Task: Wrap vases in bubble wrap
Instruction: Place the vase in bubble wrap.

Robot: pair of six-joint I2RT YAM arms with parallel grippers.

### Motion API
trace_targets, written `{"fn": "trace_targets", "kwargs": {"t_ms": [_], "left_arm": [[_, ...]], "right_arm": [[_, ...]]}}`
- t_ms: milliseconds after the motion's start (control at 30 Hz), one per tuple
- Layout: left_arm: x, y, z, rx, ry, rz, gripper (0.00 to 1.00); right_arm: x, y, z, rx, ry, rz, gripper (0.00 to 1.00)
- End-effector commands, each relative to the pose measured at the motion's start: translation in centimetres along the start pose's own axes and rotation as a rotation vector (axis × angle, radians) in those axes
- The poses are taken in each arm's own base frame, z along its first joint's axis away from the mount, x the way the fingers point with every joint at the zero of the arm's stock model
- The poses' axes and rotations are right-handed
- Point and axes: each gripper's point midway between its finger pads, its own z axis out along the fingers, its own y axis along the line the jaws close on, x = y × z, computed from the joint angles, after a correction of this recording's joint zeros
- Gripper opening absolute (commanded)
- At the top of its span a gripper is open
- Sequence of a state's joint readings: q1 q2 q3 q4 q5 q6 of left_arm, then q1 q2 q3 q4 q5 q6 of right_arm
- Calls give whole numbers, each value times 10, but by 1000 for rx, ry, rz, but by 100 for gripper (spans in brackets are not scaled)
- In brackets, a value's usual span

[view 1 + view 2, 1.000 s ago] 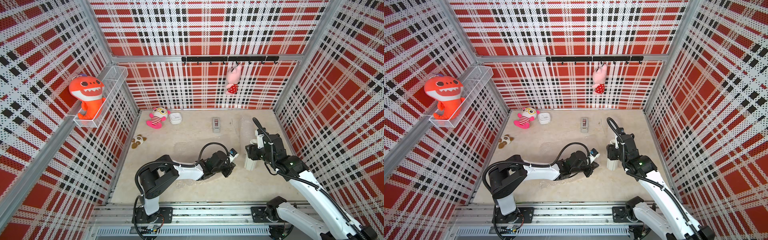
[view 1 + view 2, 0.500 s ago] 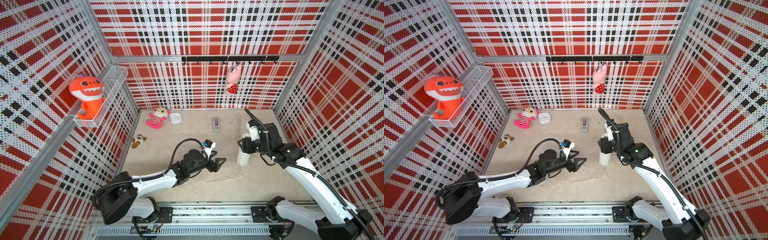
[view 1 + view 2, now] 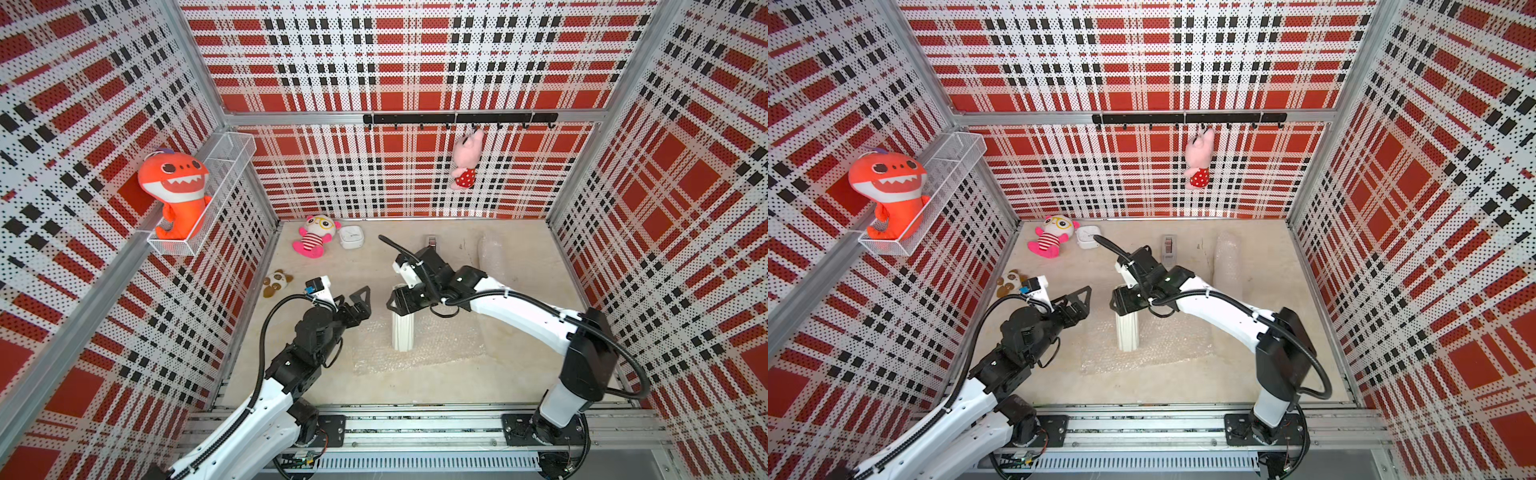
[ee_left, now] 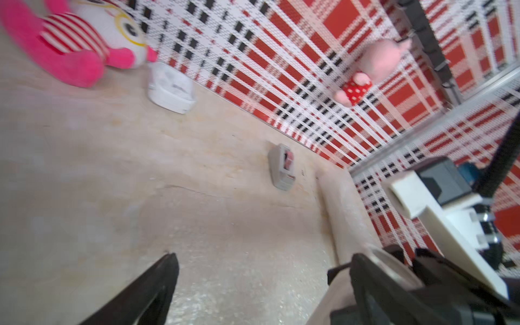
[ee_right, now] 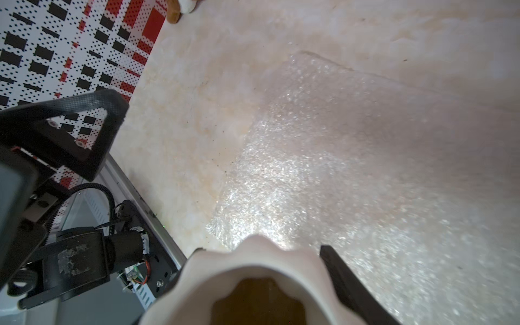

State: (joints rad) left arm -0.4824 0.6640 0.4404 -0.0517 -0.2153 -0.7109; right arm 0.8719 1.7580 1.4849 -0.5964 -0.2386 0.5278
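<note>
The white vase, still held above the bubble wrap, will be laid down by my right gripper along the bubble wrap sheet's edge nearest my left gripper (image 3: 377,326) (image 5: 295,138).
A white ribbed vase (image 3: 403,330) (image 3: 1128,332) is held above a flat sheet of bubble wrap (image 3: 440,345) (image 3: 1167,345) in the middle of the table. My right gripper (image 3: 401,298) (image 3: 1125,302) is shut on the vase's neck; the right wrist view shows its scalloped rim (image 5: 253,261) between the fingers (image 5: 346,281). To the left of the vase, my left gripper (image 3: 361,302) (image 3: 1083,302) (image 4: 263,261) hangs open and holds nothing, with the sheet's left edge (image 4: 239,281) below it. A rolled bundle of bubble wrap (image 3: 492,253) (image 3: 1227,257) lies at the back right.
At the back stand a pink plush toy (image 3: 313,239), a small white box (image 3: 351,237) and a grey tape dispenser (image 3: 430,241). A small panda toy (image 3: 276,283) lies by the left wall. An orange shark (image 3: 176,191) sits in a wall shelf.
My left gripper has opened and drawn back to the left. The right arm has carried the vase leftward over the flat sheet.
</note>
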Motion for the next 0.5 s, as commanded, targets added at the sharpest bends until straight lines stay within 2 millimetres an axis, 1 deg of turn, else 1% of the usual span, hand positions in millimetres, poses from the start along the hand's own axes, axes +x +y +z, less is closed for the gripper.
{"fn": "trace_targets", "kwargs": {"t_ms": [0, 100, 167, 267, 400, 467], "left_arm": [[17, 43, -4, -143, 56, -28, 98], [17, 59, -6, -186, 54, -54, 98], [17, 69, -7, -214, 49, -63, 98], [21, 76, -7, -223, 52, -82, 98], [25, 83, -5, -245, 54, -105, 98], [28, 87, -3, -258, 56, -111, 98]], "right_arm": [[-18, 42, 11, -127, -25, 44, 0], [-13, 50, 33, -126, 27, 48, 0], [-11, 50, 46, -141, 48, 72, 0], [-12, 44, 61, -114, 53, 88, 0], [-8, 33, 77, -75, 72, 95, 2], [-7, 27, 88, -57, 80, 105, 4]]}}
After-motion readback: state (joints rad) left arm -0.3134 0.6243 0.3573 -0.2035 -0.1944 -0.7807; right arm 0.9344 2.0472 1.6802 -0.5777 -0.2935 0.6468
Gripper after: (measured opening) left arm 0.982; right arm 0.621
